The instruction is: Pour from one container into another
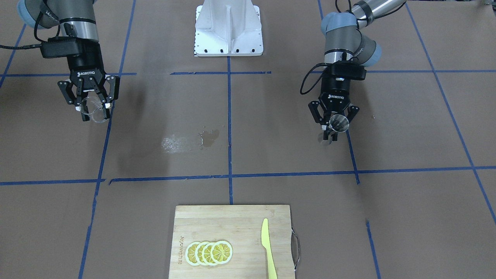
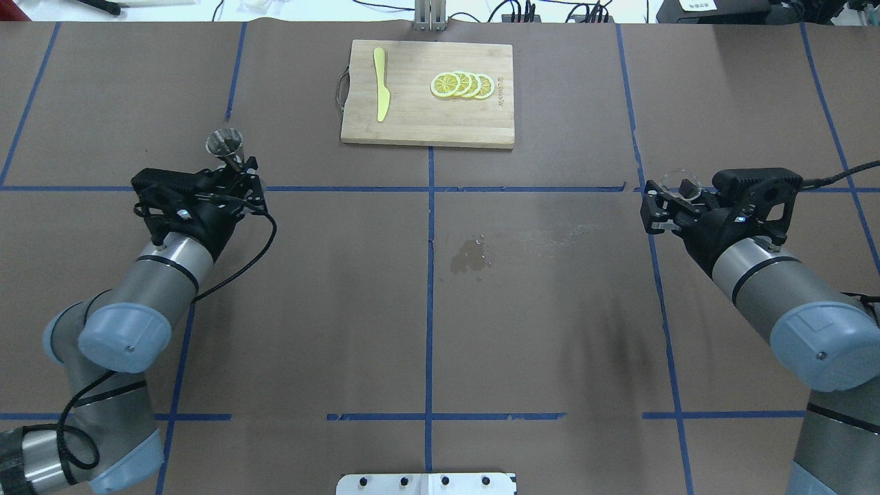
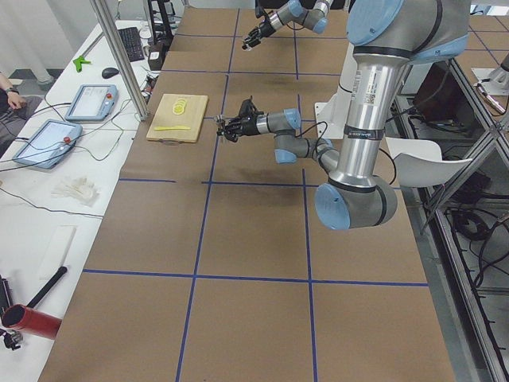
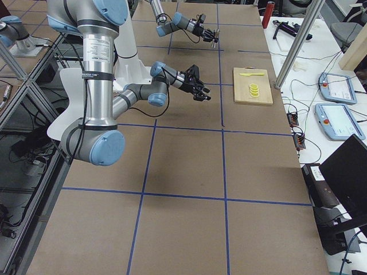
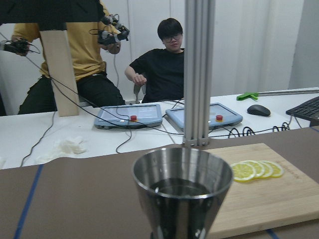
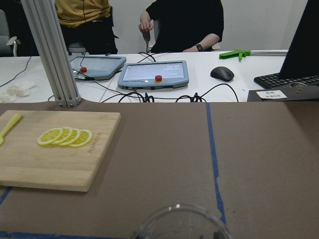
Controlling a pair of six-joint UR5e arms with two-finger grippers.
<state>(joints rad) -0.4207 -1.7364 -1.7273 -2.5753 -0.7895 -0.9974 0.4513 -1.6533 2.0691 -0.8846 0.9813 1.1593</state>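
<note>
The robot's left gripper needs to let go of the steel hourglass jigger on the brown table (image 1: 356,129), just outside the nearest blue tape line.
My left gripper (image 2: 236,167) is shut on the steel hourglass jigger (image 2: 225,144), holding it upright off the table on the left side. In the left wrist view the jigger (image 5: 182,191) fills the lower centre, with dark liquid in its upper cone. My right gripper (image 2: 668,198) is shut on the clear glass measuring cup (image 2: 680,181), off the table on the right side. Only the glass cup's rim (image 6: 180,222) shows in the right wrist view. The front-facing view shows the jigger (image 1: 336,123) and the glass cup (image 1: 95,109) far apart, each in its gripper.
A wooden cutting board (image 2: 412,124) at the far middle carries lemon slices (image 2: 462,84) and a yellow knife (image 2: 380,93). A wet spill (image 2: 471,255) marks the brown table centre. The white robot base (image 1: 228,29) stands at the near edge. Operators sit beyond the far edge.
</note>
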